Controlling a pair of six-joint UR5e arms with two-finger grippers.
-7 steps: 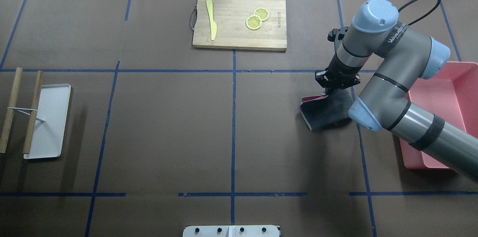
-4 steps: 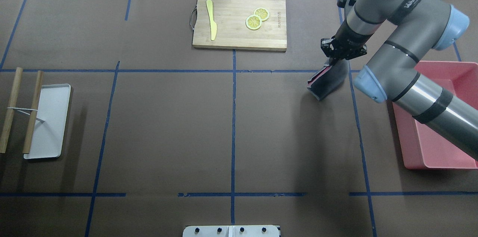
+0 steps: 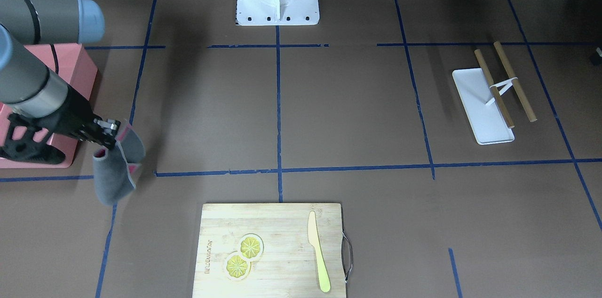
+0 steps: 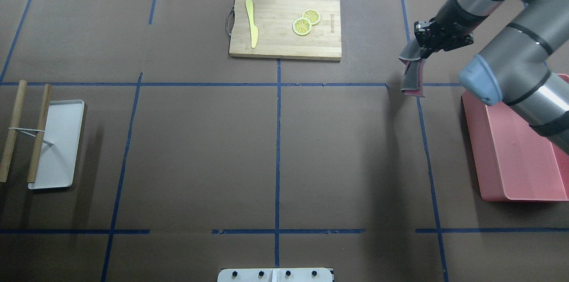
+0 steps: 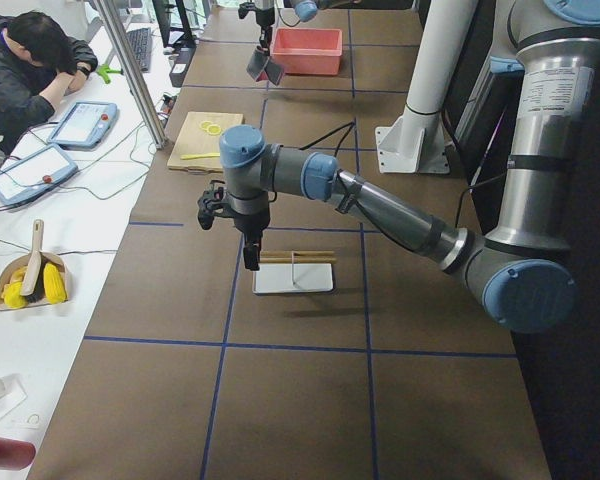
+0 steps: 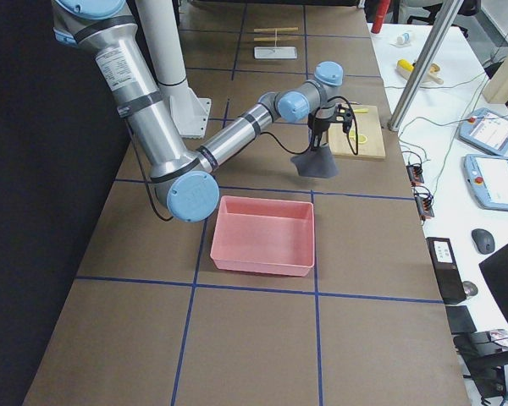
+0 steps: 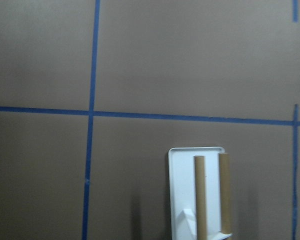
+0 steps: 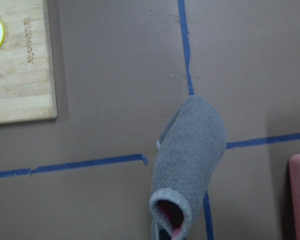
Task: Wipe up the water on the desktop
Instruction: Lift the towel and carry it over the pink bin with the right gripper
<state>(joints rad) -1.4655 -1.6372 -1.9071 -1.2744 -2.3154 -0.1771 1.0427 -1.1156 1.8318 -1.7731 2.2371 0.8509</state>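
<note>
Next, my right gripper lets go of the grey cloth, which will let it drop onto the bottom inside the pink bin [image 3: 26, 116].
The desktop [image 4: 200, 139] is dark brown with blue tape lines; I see no water on it. My right gripper [image 4: 422, 45] is shut on the top of a grey cloth with a pink inner side [image 4: 411, 74]. The cloth hangs folded below the gripper, clear of the desktop, near the far right tape crossing. It also shows in the front-facing view [image 3: 115, 168], the right wrist view [image 8: 190, 150] and the exterior right view [image 6: 315, 161]. My left gripper [image 5: 250, 252] shows only in the exterior left view, above the white tray [image 5: 293, 278]; I cannot tell whether it is open or shut.
A pink bin [image 4: 511, 153] stands at the right edge, under my right arm. A bamboo cutting board [image 4: 284, 24] with a yellow knife [image 4: 252, 24] and two lemon slices [image 4: 306, 22] lies at the far middle. The white tray with two wooden sticks [image 4: 55, 144] lies at the left.
My right gripper has lifted the cloth off the desktop and carried it up and toward the far right. The cloth now hangs free instead of lying spread out.
</note>
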